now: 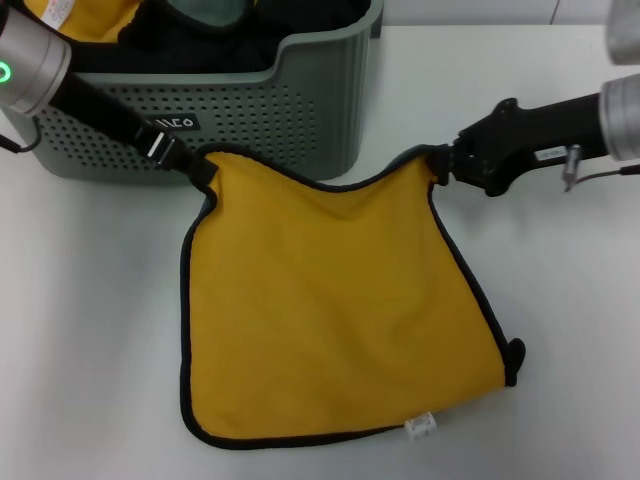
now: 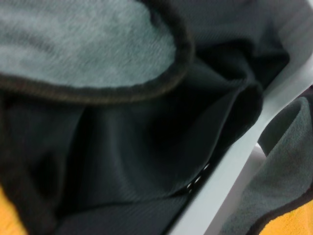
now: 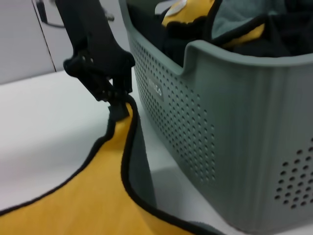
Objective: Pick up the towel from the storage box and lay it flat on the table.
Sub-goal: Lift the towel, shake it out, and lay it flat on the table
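Note:
I will release the towel's corner from my right gripper on the white table (image 1: 415,156), next to the front corner of the storage box.
The mustard-yellow towel (image 1: 330,300) with black edging lies mostly spread on the white table (image 1: 80,350), just in front of the grey-green storage box (image 1: 300,100). Its white tag (image 1: 421,427) is at the near edge. My left gripper (image 1: 197,166) is shut on the towel's far left corner, close to the box's front wall. My right gripper (image 1: 440,165) is shut on the far right corner, beside the box's right corner. The towel's far edge sags between them. The right wrist view shows the left gripper (image 3: 119,102) pinching the towel (image 3: 98,196) next to the box (image 3: 220,127).
Inside the box lie another yellow cloth (image 1: 80,20), black fabric (image 1: 200,45) and grey cloth (image 2: 83,44). The towel's near right corner (image 1: 514,352) is folded over. The table stretches to the left and right of the towel.

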